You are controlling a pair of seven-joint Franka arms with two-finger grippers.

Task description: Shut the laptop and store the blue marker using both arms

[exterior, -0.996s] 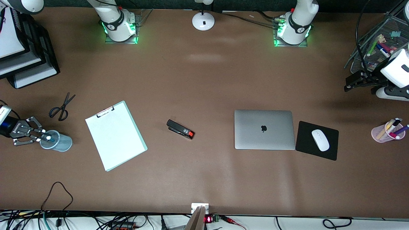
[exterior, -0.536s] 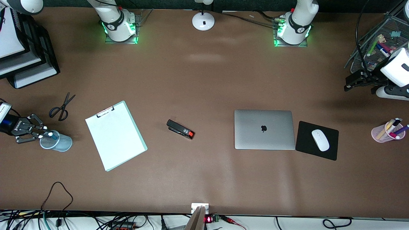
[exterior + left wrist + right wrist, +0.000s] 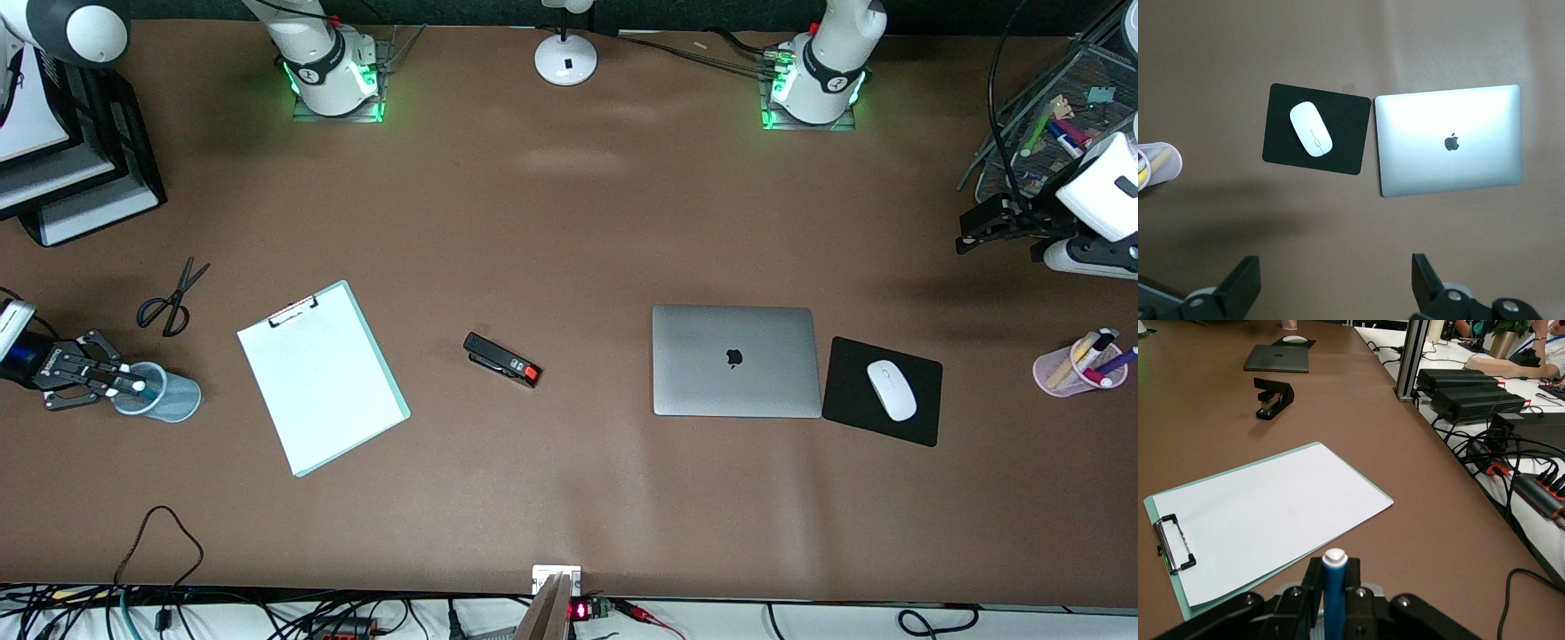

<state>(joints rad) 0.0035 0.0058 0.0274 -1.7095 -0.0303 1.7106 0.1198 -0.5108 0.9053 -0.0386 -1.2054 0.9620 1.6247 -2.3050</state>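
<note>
The blue marker, now at the pale blue cup's mouth, will leave my right gripper's fingers as I let go of it inside the pale blue cup point(image 3: 156, 390) point(image 3: 1330, 624) near the clipboard.
The laptop point(image 3: 735, 360) lies closed, lid up with the black logo showing, beside the mouse pad; it also shows in the left wrist view point(image 3: 1449, 141) and small in the right wrist view point(image 3: 1277, 358). My right gripper point(image 3: 120, 384) is shut on the blue marker point(image 3: 142, 385) and holds it at the mouth of a pale blue cup point(image 3: 173, 398) at the right arm's end of the table. In the right wrist view the marker point(image 3: 1334, 593) stands whitish end up between the fingers of the right gripper point(image 3: 1335, 570). My left gripper point(image 3: 971, 233) is open and empty, up in the air by the mesh organizer; its open fingers frame bare table in the left wrist view point(image 3: 1335, 273).
A clipboard point(image 3: 320, 378) with white paper, a black stapler point(image 3: 502, 359) and scissors point(image 3: 172, 298) lie on the table. A black mouse pad point(image 3: 845, 396) with a white mouse point(image 3: 891, 389) adjoins the laptop. A pink pen cup point(image 3: 1062, 373), mesh organizer point(image 3: 1022, 124) and paper trays point(image 3: 98, 151) stand at the table's ends.
My right gripper with the marker has come down a little, staying at the cup's mouth. The left arm has barely moved.
</note>
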